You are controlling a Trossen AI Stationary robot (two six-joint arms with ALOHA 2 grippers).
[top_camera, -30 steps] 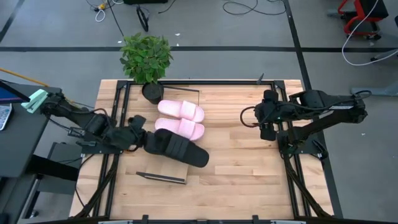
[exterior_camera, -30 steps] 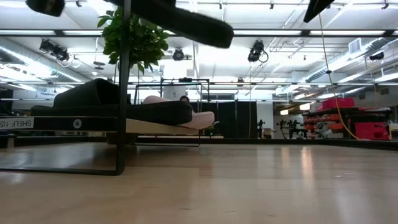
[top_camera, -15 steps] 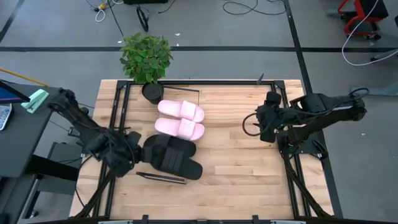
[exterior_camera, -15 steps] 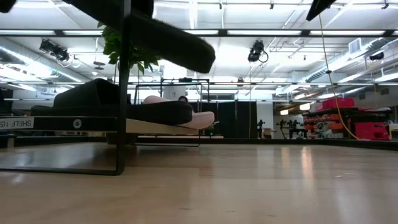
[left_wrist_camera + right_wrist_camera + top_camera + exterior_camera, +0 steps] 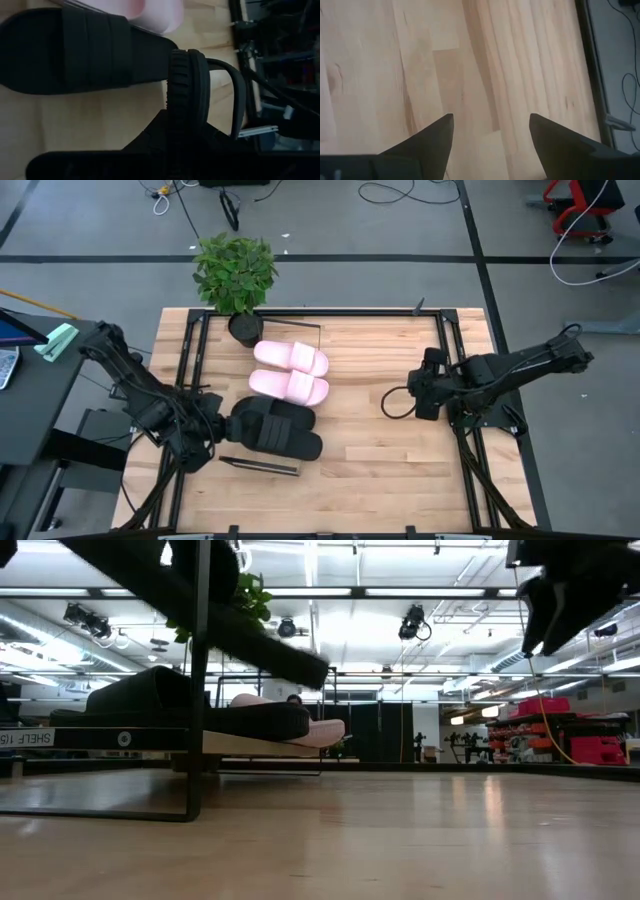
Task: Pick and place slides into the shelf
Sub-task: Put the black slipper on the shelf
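The robot's left gripper should set the black slide, now held above the shelf's near part, down on the board along the near side of the second black slide (image 5: 270, 447) (image 5: 85, 124).
My left gripper (image 5: 218, 430) is shut on a black slide (image 5: 285, 443) and carries it above the near part of the shelf (image 5: 255, 745). In the low view this slide (image 5: 250, 640) slants through the air, its free end lowest. A second black slide (image 5: 275, 412) (image 5: 180, 705) (image 5: 75, 52) lies sole-down on the shelf board. Beyond it, two pale pink slides (image 5: 291, 358) (image 5: 290, 386) lie side by side on the same board. My right gripper (image 5: 425, 395) (image 5: 490, 130) is open above bare table on the right. My left gripper holds the black slide by the end toward the table's left (image 5: 240, 430), coming at it aslant from above and from the left. The slide is lifted clear and tilted, its far end (image 5: 315, 670) dropping toward the shelf. Which part the fingers meet is lost in the dark wrist view.
A potted plant (image 5: 235, 275) stands at the shelf's far end. The shelf's dark metal end frame (image 5: 258, 466) lies nearest the near edge and shows as an upright post (image 5: 198, 690) in the low view. Bare tabletop (image 5: 370, 450) stretches between the shelf and the right arm.
My left gripper has moved toward the table's near edge and gone down, carrying the black slide. The slide has moved off from over the resting black one, toward the near edge, and tipped, so its free end now hangs lower. My right gripper has moved toward the near edge and down, coming into the low view.
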